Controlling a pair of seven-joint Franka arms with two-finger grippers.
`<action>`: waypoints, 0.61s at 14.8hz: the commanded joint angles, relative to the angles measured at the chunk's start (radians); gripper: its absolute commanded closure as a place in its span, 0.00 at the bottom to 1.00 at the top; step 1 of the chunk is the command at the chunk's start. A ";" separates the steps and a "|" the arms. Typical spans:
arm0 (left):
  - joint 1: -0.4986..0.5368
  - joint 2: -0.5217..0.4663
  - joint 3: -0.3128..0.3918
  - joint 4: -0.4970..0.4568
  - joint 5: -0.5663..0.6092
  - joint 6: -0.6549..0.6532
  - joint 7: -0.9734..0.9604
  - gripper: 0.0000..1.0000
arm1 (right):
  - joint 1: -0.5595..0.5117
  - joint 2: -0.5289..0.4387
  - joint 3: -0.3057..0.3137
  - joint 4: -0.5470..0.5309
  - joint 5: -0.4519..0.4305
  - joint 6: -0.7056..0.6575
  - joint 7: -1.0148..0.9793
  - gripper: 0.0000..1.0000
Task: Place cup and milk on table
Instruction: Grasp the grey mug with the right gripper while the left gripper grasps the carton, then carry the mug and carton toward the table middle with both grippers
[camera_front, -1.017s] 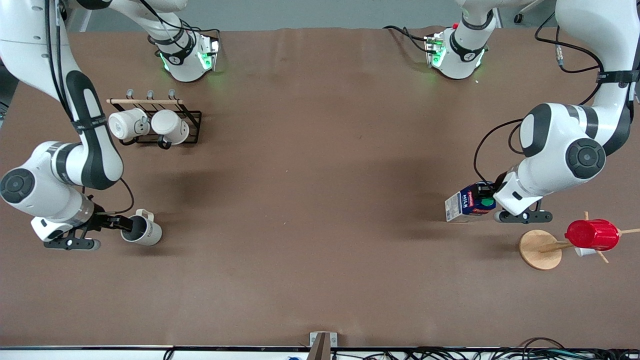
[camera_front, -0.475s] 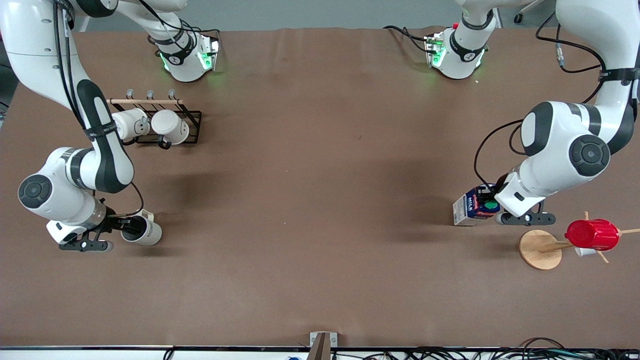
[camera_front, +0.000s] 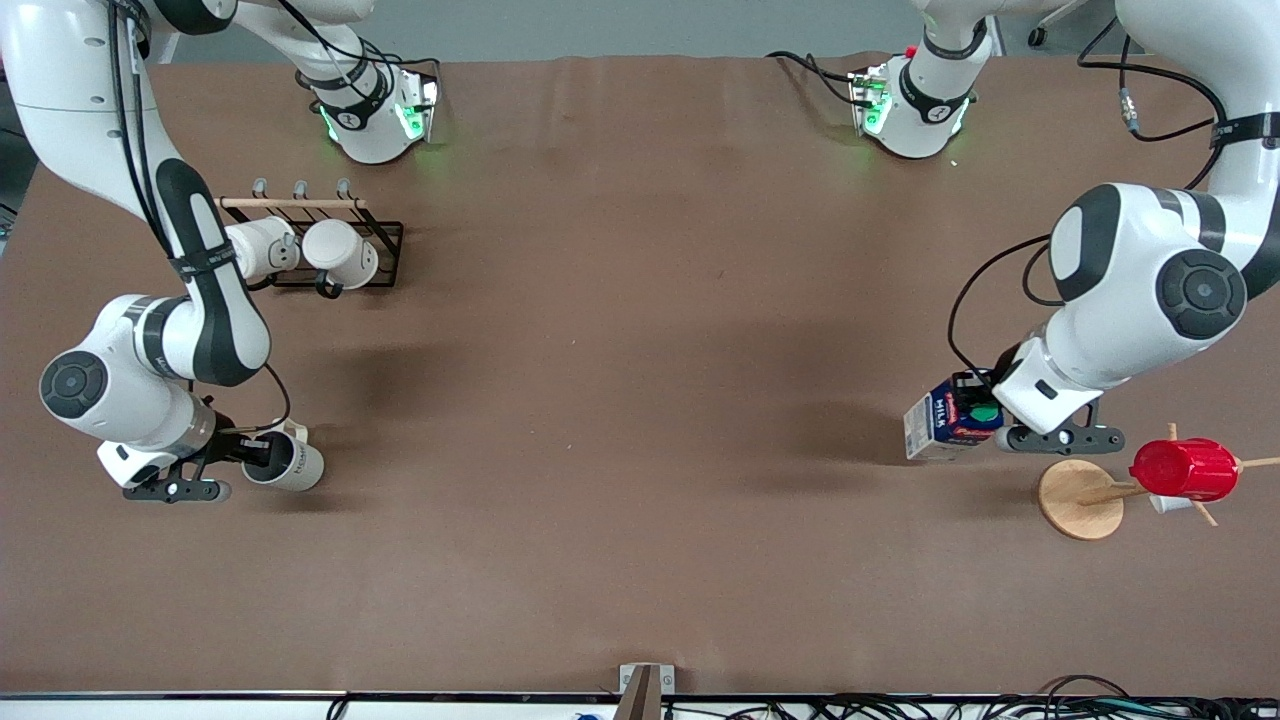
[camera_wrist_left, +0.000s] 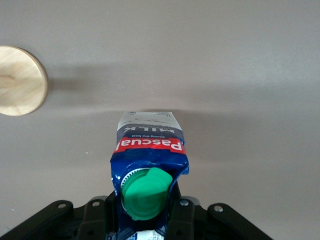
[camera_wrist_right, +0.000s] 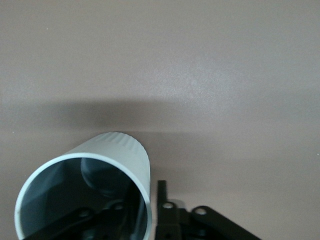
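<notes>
My right gripper needs to set the cup down on the bare middle of the table (camera_front: 649, 397), between the rack and the milk.
The cup (camera_front: 290, 463) is off-white with a grey inside and stands upright on the table (camera_front: 640, 400) at my right gripper (camera_front: 258, 452). In the right wrist view one finger (camera_wrist_right: 161, 200) is outside the cup's wall (camera_wrist_right: 125, 150) and the other is inside; the gripper (camera_wrist_right: 145, 212) is not yet shut on the rim. The milk (camera_front: 948, 420), dark blue with a green cap, is tilted in my left gripper (camera_front: 985, 412), low over the table at the left arm's end. The left wrist view shows the carton (camera_wrist_left: 150, 145) clamped between the fingers of the gripper (camera_wrist_left: 142, 220).
A black rack (camera_front: 385, 240) with two plain white mugs stands near the right arm. A wooden stand with a round base (camera_front: 1078, 498) carries a red ribbed cup (camera_front: 1185, 468) close beside the milk; its base also shows in the left wrist view (camera_wrist_left: 20, 80).
My left gripper has carried the milk a little toward the front camera and toward the wooden stand. My right arm's elbow has shifted toward the table's middle; the cup has barely moved.
</notes>
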 joint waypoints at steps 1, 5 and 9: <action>-0.051 -0.009 -0.002 0.023 -0.003 -0.028 -0.094 0.66 | 0.021 -0.080 0.002 0.027 0.000 -0.124 -0.042 1.00; -0.109 0.012 -0.002 0.057 -0.054 -0.028 -0.194 0.66 | 0.122 -0.144 0.005 0.163 0.009 -0.402 -0.007 1.00; -0.171 0.017 -0.002 0.071 -0.070 -0.028 -0.302 0.66 | 0.238 -0.144 0.069 0.254 0.009 -0.494 0.187 1.00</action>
